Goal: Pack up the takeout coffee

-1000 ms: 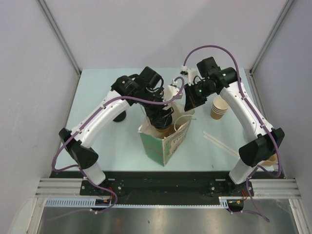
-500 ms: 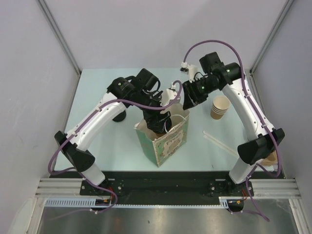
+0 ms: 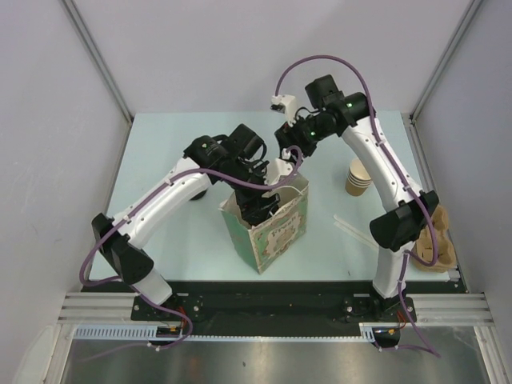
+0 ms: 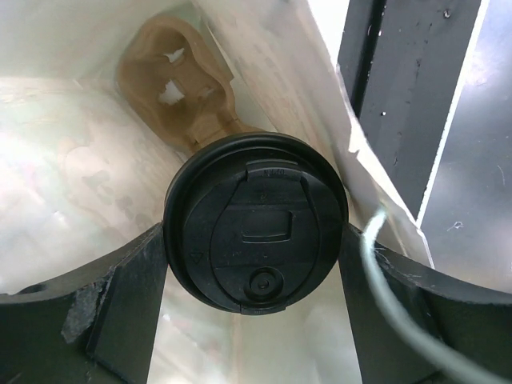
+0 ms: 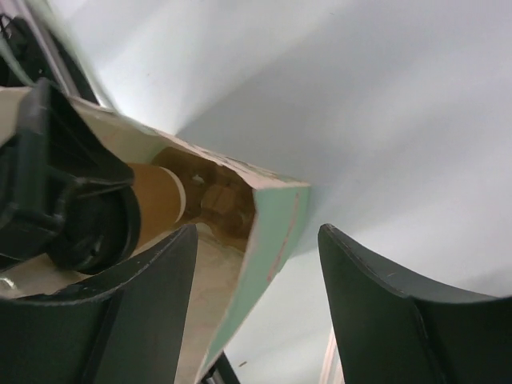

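Note:
The bag is standing crooked around my left gripper, so next my right gripper pinches the bag's rim [image 5: 268, 179] and turns the bag straight before the coffee goes down.
The takeout coffee [image 4: 256, 220], a tan cup [image 5: 156, 196] under a round black lid, hangs inside the green paper bag [image 3: 278, 232]. My left gripper [image 4: 254, 240] is shut on it, with a finger pressed against each side of the lid. From above, the left gripper [image 3: 258, 204] reaches down into the bag's mouth and hides the cup. My right gripper [image 3: 288, 152] hovers open just behind the bag. In the right wrist view the bag's rim [image 5: 276, 216] lies beyond the open right gripper [image 5: 260, 272], untouched.
A brown moulded cup carrier [image 4: 180, 80] lies at the bag's bottom. The bag's white string handle [image 4: 384, 272] hangs by my right finger. A stack of lidless tan cups [image 3: 359, 176] stands right of the bag. A pale stick [image 3: 360, 232] and another carrier [image 3: 436, 248] lie at the right edge.
My right gripper has opened, let go of the bag's rim and drawn up and back. The bag now stands more upright, and the left gripper has sunk lower into it with the coffee.

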You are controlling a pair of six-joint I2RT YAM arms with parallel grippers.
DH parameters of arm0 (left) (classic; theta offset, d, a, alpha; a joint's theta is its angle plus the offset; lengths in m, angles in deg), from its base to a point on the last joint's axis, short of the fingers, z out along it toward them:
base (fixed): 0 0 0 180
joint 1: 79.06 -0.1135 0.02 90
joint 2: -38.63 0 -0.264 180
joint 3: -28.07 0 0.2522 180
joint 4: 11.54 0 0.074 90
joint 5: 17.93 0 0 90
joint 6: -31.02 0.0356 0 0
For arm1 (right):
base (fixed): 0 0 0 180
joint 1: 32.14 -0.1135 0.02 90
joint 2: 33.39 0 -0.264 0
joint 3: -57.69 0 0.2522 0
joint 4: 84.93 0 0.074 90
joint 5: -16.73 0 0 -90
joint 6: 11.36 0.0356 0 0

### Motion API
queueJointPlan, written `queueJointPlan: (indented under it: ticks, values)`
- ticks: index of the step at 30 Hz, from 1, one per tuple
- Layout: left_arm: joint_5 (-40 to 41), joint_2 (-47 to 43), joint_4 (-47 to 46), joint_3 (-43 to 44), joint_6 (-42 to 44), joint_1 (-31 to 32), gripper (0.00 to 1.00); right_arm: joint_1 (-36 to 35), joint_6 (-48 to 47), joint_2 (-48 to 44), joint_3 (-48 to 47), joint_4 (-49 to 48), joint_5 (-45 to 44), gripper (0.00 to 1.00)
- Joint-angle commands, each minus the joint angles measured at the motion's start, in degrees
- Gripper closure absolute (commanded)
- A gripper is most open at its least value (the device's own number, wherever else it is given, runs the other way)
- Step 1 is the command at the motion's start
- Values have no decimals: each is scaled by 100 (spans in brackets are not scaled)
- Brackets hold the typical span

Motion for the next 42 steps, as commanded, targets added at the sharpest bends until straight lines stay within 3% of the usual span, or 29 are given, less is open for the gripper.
queueJointPlan:
  ticks: [1, 6, 9, 12, 13, 16, 22, 29, 32, 35, 36, 39, 42]
  values:
    - [-57, -319, -349, -141, 2, 60, 92, -294, -531, 17, -76, -317, 482, 33]
    - [-75, -310, -359, -167, 11, 86, 92, -514, -821, 87, 118, -599, 543, 35]
    - [-57, -354, -323, -202, 2, 77, 92, -549, -1075, 140, 153, -459, 588, 45]
    - [4, -433, -306, -255, -15, 25, 92, -497, -1287, 79, 267, -327, 535, 62]
    - [13, -451, -280, -247, -15, -2, 93, -479, -1287, 61, 337, -301, 509, 75]
    - [48, -486, -130, -211, 37, -133, 93, -295, -1129, -35, 373, -213, 535, 100]
    - [259, -548, -68, -185, 134, -423, 94, -57, -514, -413, 592, -159, 500, 100]
    - [382, -460, -121, -97, 222, -740, 94, -154, 470, -1204, 1638, -468, 474, 100]
    - [268, -460, -77, -97, 318, -793, 94, -163, 638, -1310, 1718, -204, 578, 93]
    - [101, -530, -139, -115, 424, -793, 94, -180, 568, -1336, 1665, -229, 562, 66]
    - [75, -547, -156, -106, 424, -793, 94, -189, 550, -1328, 1604, -326, 492, 52]
    - [-110, -521, -121, -27, 468, -784, 94, -250, 419, -1188, 1402, -695, 245, 43]
    - [-136, -548, -139, -18, 468, -758, 94, -356, 278, -880, 1024, -722, 157, 42]
